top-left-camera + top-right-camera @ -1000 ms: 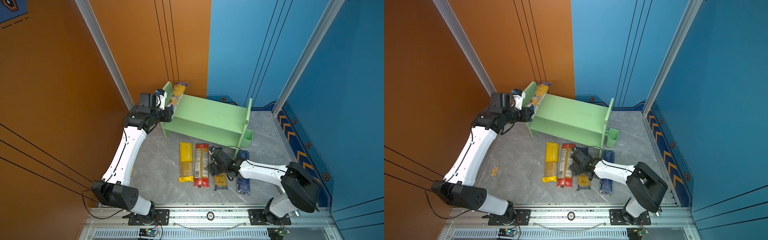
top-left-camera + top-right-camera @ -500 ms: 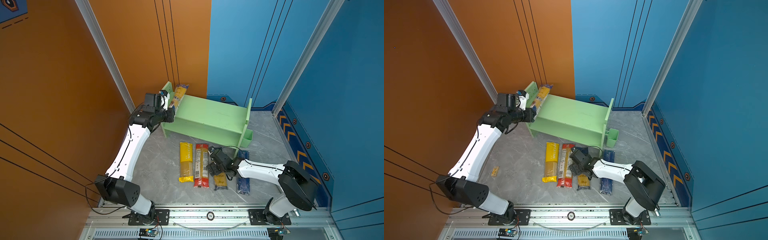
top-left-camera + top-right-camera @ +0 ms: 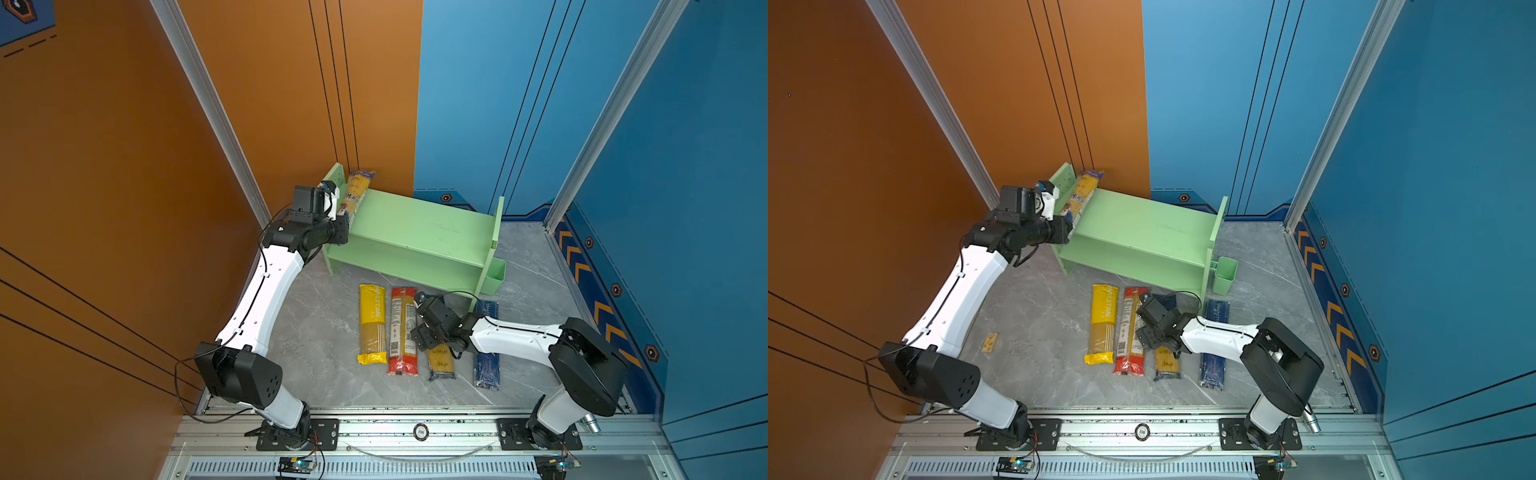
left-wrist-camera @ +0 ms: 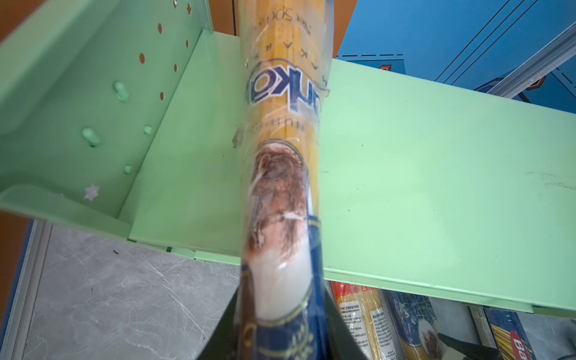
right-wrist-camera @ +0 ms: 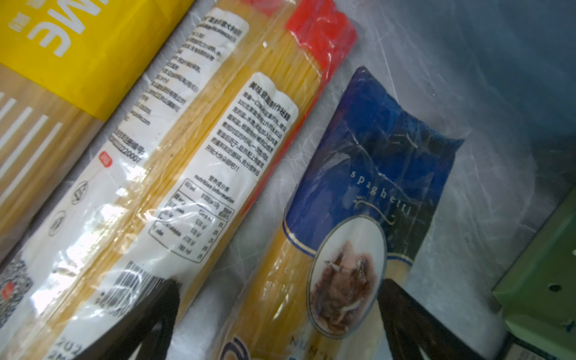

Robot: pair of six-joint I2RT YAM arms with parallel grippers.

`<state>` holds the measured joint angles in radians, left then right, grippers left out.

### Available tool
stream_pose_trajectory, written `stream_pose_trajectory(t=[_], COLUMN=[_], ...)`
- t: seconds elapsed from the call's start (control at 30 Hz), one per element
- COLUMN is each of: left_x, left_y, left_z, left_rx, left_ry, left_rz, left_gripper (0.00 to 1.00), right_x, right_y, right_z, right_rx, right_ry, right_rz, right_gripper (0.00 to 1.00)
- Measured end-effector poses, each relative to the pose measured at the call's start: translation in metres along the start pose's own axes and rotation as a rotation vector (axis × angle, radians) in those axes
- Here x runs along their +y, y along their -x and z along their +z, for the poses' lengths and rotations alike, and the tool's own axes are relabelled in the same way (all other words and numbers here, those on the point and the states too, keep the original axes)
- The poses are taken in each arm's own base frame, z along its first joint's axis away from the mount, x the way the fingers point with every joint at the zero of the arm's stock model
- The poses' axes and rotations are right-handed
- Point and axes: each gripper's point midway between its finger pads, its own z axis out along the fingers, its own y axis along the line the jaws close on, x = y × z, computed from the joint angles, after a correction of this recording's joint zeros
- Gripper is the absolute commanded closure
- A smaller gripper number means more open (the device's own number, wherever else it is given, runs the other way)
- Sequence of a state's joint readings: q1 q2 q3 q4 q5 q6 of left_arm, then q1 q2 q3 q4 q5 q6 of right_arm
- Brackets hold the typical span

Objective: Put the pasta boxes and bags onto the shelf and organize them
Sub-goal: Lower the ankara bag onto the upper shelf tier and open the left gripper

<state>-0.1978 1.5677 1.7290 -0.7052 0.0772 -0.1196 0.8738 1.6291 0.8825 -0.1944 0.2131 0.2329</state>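
Next, the left gripper releases the yellow-and-dark-blue spaghetti bag on the top level [image 3: 356,208] [image 4: 270,162] next to the side panel with holes.
The light green shelf [image 3: 415,224] [image 3: 1142,224] [image 4: 436,187] stands at the back. My left gripper [image 3: 341,210] [image 3: 1065,212] [image 4: 280,327] is shut on a yellow-and-dark-blue spaghetti bag [image 3: 357,191] [image 3: 1084,193] [image 4: 283,124], held over the left end of the top tier beside the perforated side panel. On the floor in front lie a yellow bag [image 3: 372,324] [image 5: 62,62], a red-ended clear bag [image 3: 402,332] [image 5: 202,140], another yellow-and-dark-blue bag [image 3: 440,361] [image 5: 358,202] and a dark blue box [image 3: 486,345]. My right gripper [image 3: 422,332] [image 5: 280,286] is open, with its fingers on either side of that floor bag.
A small green bin [image 3: 1225,274] hangs on the shelf's right end. A tiny yellow box [image 3: 990,342] lies on the floor at the left. Orange and blue walls stand close behind the shelf. A metal rail [image 3: 415,432] runs along the front.
My left gripper has carried its bag slightly further in over the shelf's left end. The right gripper has hardly moved.
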Motion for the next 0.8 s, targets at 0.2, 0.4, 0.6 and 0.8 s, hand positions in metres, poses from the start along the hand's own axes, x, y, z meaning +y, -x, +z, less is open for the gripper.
stream_pose_trajectory(t=[0.2, 0.4, 0.6, 0.8], left_x=[0.001, 0.003, 0.003, 0.003], left_y=[0.000, -0.003, -0.003, 0.000], left_z=[0.001, 0.007, 0.011, 0.014], left_rx=[0.002, 0.015, 0.014, 0.003], left_ry=[0.003, 0.013, 0.012, 0.010], left_rz=[0.002, 0.007, 0.009, 0.010], left_gripper=[1.00, 1.00, 1.00, 0.94], right_x=[0.002, 0.002, 0.002, 0.002], right_y=[0.000, 0.000, 0.000, 0.001], right_z=[0.000, 0.000, 0.000, -0.001], right_rx=[0.000, 0.000, 0.000, 0.001], right_ry=[0.002, 0.002, 0.002, 0.004], right_rz=[-0.004, -0.004, -0.004, -0.004], right_gripper=[0.02, 0.02, 0.02, 0.01])
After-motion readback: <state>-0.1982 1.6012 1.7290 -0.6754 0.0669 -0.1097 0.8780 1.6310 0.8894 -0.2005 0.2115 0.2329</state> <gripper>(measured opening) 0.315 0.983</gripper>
